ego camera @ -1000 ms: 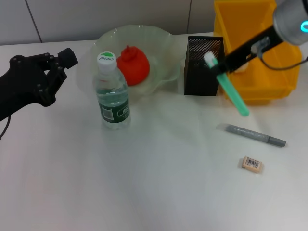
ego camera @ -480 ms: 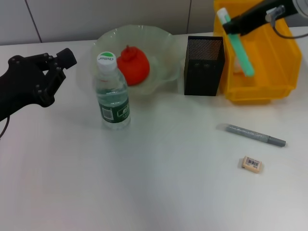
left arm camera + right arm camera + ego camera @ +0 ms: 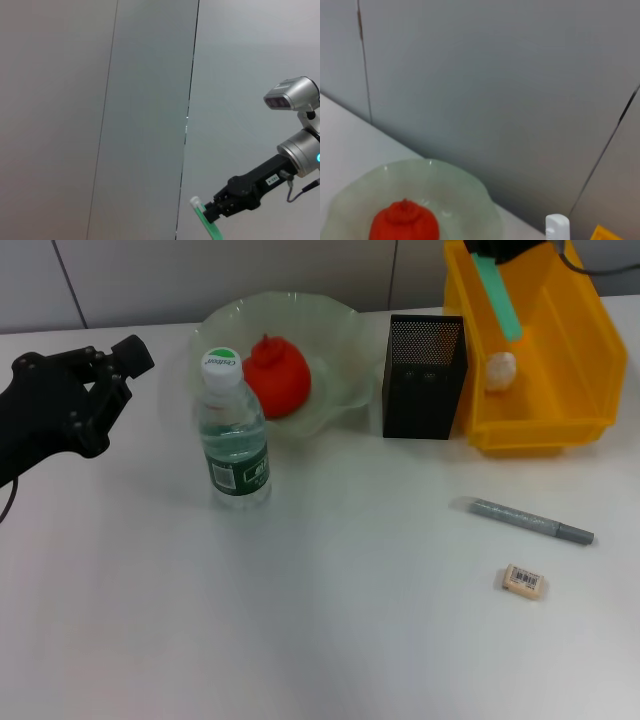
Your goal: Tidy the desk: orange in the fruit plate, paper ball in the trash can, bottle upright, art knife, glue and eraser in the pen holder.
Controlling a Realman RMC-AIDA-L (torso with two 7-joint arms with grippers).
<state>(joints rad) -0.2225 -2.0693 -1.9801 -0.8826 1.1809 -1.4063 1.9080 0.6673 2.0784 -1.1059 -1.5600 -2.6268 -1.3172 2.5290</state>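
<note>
The robot's right gripper will release the green glue, now tilted above the yellow trash can, inside the black pen holder, on its fruit plate side [image 3: 411, 357].
My right gripper [image 3: 497, 250] is at the top edge of the head view, shut on the green glue stick [image 3: 499, 300], which hangs tilted above the yellow trash can [image 3: 585, 370]. The left wrist view shows that same gripper [image 3: 213, 214] clamped near the glue's white cap [image 3: 195, 202]. A paper ball [image 3: 500, 370] lies inside the can. The orange [image 3: 276, 375] sits in the fruit plate [image 3: 330, 315]. The bottle [image 3: 232, 435] stands upright in front of the plate. The black pen holder [image 3: 423, 390] stands left of the can. The grey art knife [image 3: 530, 520] and the eraser [image 3: 524, 581] lie on the table at the right. My left gripper [image 3: 95, 390] is parked at the far left.
The white table [image 3: 330, 620] ends at a grey panelled wall [image 3: 200, 270] behind the plate. In the right wrist view the orange [image 3: 405, 222] and the plate's rim [image 3: 480, 192] show below that wall.
My right gripper has lifted the glue up and back, from beside the pen holder to high over the trash can. The left arm barely shifted.
</note>
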